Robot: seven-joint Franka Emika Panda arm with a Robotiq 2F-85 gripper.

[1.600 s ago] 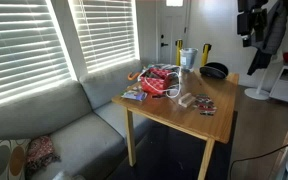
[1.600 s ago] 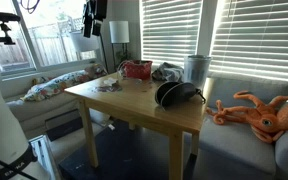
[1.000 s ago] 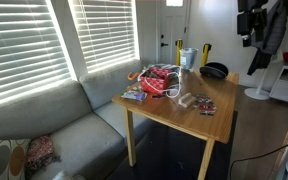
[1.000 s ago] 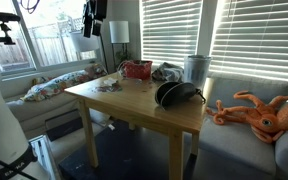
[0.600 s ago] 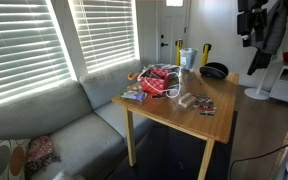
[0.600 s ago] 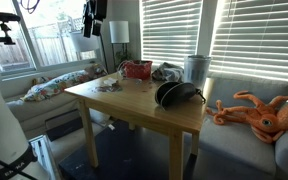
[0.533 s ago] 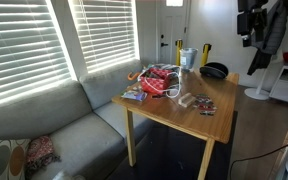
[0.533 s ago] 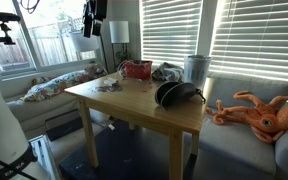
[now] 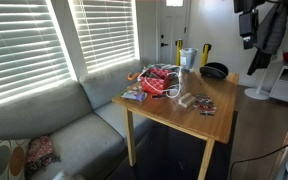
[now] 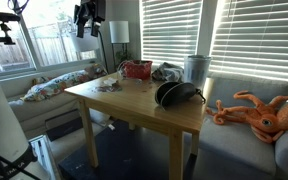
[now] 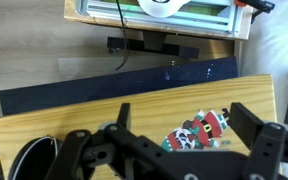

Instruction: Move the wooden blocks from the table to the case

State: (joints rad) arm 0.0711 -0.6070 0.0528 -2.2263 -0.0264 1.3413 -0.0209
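The wooden blocks' sides (image 9: pixel 187 101) are between the white cord and the patterned item. My gripper will go there next and close.
The wooden blocks (image 9: pixel 187 98) are a small pale cluster near the table's front, next to a flat dark reddish patterned item (image 9: pixel 206 107); they also show in an exterior view (image 10: pixel 109 86). The black case (image 9: pixel 214 70) sits at the table's far corner and shows in both exterior views (image 10: pixel 174 94). My gripper (image 9: pixel 246 28) hangs high above the table, far from the blocks, as seen in both exterior views (image 10: pixel 86 20). In the wrist view the gripper (image 11: pixel 184 116) is open and empty, above the patterned item (image 11: pixel 199 130), with the case (image 11: pixel 32 160) at lower left. The blocks are hidden there.
A red-and-white bundle (image 9: pixel 161 80) and a pale cup (image 9: pixel 188 57) stand at the back of the wooden table (image 9: pixel 174 115). A grey sofa (image 9: pixel 64 130) flanks it. An orange octopus plush (image 10: pixel 259 112) lies on the sofa.
My gripper has shifted slightly, staying high above the table. Nothing on the table has moved.
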